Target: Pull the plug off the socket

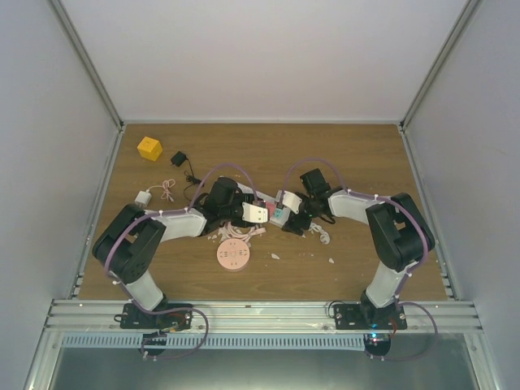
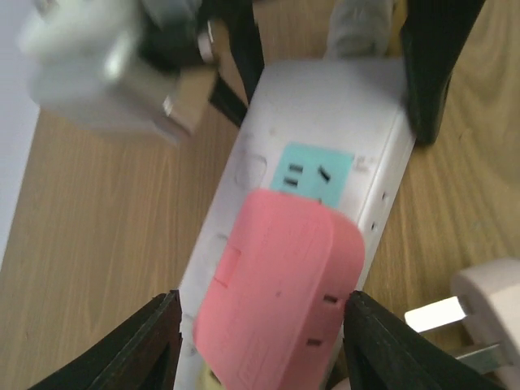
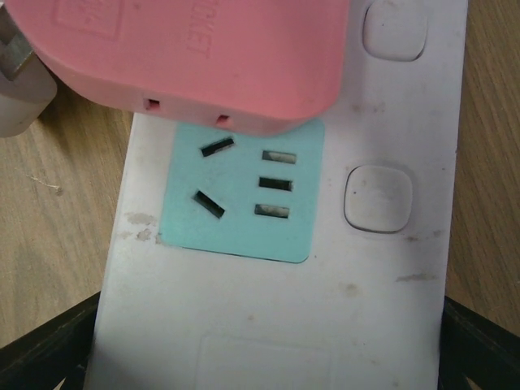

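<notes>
The pink plug slants over the power strip, broad side across my left gripper's fingers, so I need to open, pinch across the plug's thin side (image 2: 320, 325) and lift it off.
A white power strip (image 1: 286, 201) with a teal socket face (image 3: 240, 191) lies mid-table. A pink plug (image 2: 276, 296) lies slanted over it, next to the free teal socket (image 2: 313, 175). My left gripper (image 2: 264, 317) straddles the pink plug, its black fingers (image 2: 154, 341) right up against the plug's broad width. My right gripper (image 3: 268, 345) clamps the strip's long sides, with its fingers (image 3: 483, 341) at the bottom corners. In the top view both grippers meet at the strip, the left gripper (image 1: 258, 214) beside the right gripper (image 1: 291, 216). The pink plug (image 3: 187, 49) covers the strip's middle.
A yellow cube (image 1: 149, 148) and a black adapter (image 1: 178, 158) lie at the far left. A white charger with a cable (image 1: 145, 197) lies left of the arms. A pink disc (image 1: 233, 257) lies in front. A loose white plug (image 2: 487, 301) rests beside the strip.
</notes>
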